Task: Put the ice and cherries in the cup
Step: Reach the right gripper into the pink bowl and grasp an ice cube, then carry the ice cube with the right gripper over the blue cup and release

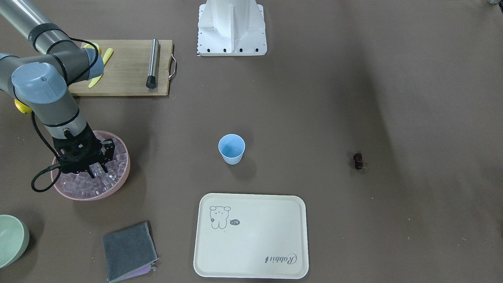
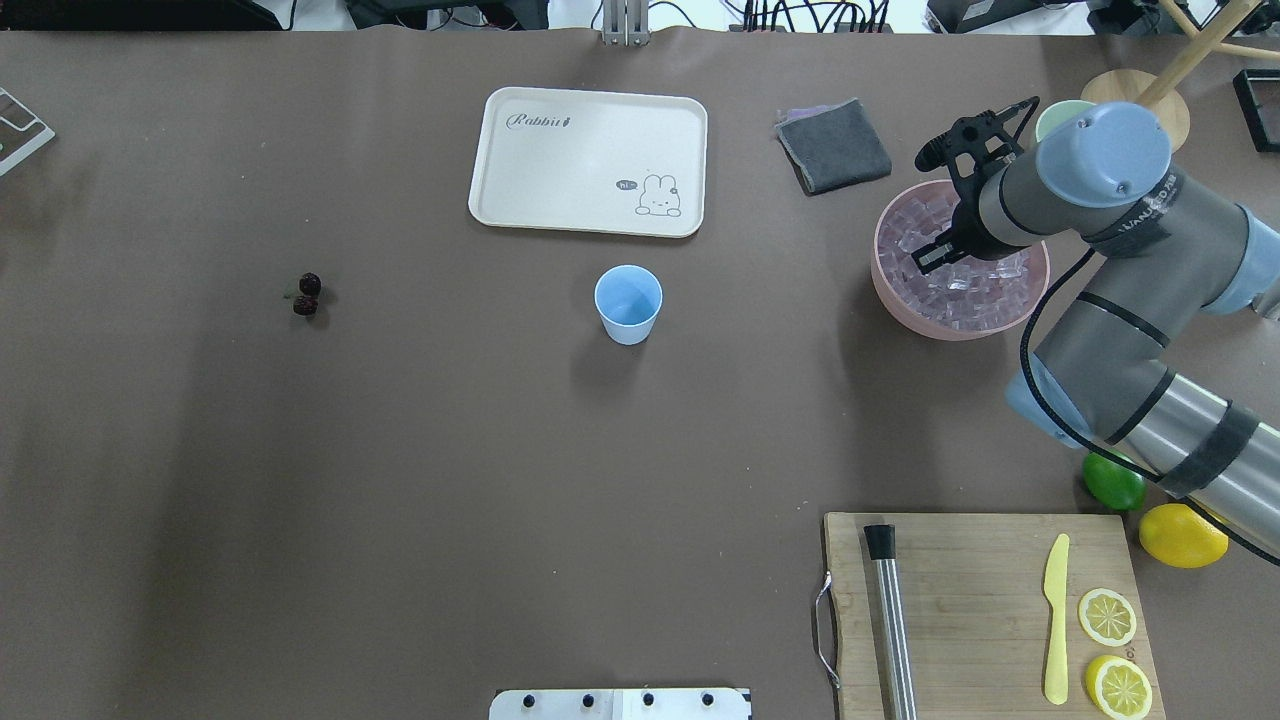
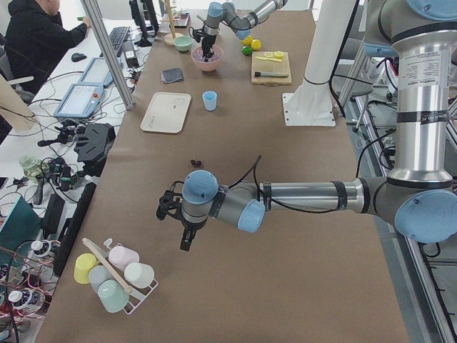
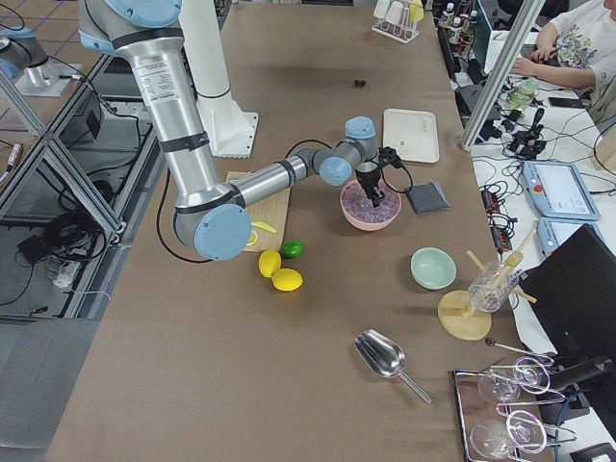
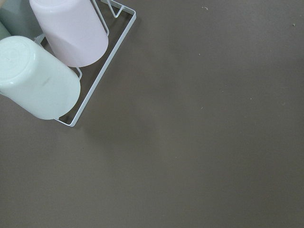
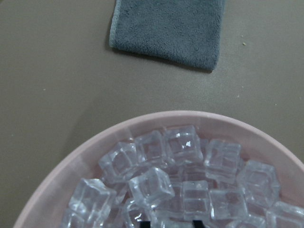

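My right gripper is going to drop the ice over the light blue cup, letting it fall onto the bare bottom [image 1: 231,151] inside.
The light blue cup [image 1: 231,149] stands upright and empty mid-table, also in the overhead view [image 2: 628,303]. The dark cherries [image 1: 358,161] [image 2: 307,294] lie alone on the table, far from the cup. The ice [image 1: 116,159] fills the pink bowl [image 1: 118,189]. My right gripper [image 1: 98,171] hangs over the ice, jaws closed on an ice cube, tips just at the cubes [image 6: 171,223]. My left gripper [image 3: 184,239] shows only in the exterior left view, hovering beside a cup rack; I cannot tell its state.
A cream tray [image 1: 251,236] lies beyond the cup. A grey cloth [image 1: 127,245] and a pale green bowl [image 1: 10,239] lie near the pink bowl. A cutting board [image 1: 125,67] holds a steel muddler [image 1: 152,63]. A lime [image 2: 1113,482] and two lemons [image 2: 1182,535] lie beside it.
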You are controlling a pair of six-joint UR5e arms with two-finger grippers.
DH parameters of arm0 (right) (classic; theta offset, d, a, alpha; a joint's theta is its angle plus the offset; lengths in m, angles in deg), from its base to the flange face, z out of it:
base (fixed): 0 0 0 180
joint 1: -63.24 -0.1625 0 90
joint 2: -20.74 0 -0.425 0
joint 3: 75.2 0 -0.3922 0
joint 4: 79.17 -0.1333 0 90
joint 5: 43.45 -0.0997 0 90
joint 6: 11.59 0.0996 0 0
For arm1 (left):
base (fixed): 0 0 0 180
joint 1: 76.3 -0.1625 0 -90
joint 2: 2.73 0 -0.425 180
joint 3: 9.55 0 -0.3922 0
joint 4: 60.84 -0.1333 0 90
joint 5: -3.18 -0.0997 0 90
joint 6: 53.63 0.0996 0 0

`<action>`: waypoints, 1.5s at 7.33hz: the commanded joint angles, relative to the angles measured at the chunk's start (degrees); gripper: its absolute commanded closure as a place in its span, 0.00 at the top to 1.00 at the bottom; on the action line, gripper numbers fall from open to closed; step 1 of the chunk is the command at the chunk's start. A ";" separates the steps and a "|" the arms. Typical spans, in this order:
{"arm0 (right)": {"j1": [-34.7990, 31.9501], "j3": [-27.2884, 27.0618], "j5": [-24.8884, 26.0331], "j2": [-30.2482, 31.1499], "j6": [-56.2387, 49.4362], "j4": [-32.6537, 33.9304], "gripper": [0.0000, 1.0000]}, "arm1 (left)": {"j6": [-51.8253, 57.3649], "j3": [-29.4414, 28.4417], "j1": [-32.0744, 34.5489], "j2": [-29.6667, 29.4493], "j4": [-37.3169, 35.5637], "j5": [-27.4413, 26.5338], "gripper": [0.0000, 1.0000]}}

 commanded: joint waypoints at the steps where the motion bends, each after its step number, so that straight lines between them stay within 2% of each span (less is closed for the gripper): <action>1: -0.95 -3.21 -0.53 1.30 0.27 0.63 0.00 | 0.00 0.06 -0.02 0.12 0.01 0.01 0.98; 2: -1.31 -5.67 -3.93 0.18 2.54 5.25 0.00 | 0.00 0.06 -0.02 0.04 0.01 0.01 0.98; 3: -1.05 -6.91 -4.57 -5.23 8.48 9.12 0.00 | 0.00 0.06 -0.02 -0.14 0.01 0.01 0.98; 4: 3.31 -7.45 -4.40 -11.37 15.67 13.95 0.00 | 0.09 -0.03 -0.11 -0.14 0.01 0.01 0.98; 6: 12.27 -6.23 0.06 -23.24 30.35 17.66 0.00 | 0.26 0.32 -0.28 -0.23 0.10 0.01 0.98; 7: 15.45 -2.04 4.09 -28.52 32.42 19.08 0.00 | 0.26 0.50 -0.28 -0.23 0.10 0.01 0.98; 8: 16.61 2.35 5.78 -30.23 32.96 18.66 0.00 | 0.35 0.41 -0.28 -0.49 0.10 0.01 0.98; 11: 16.53 5.29 6.58 -30.07 31.39 18.57 0.00 | 0.18 0.15 -0.37 -0.67 0.01 0.01 0.98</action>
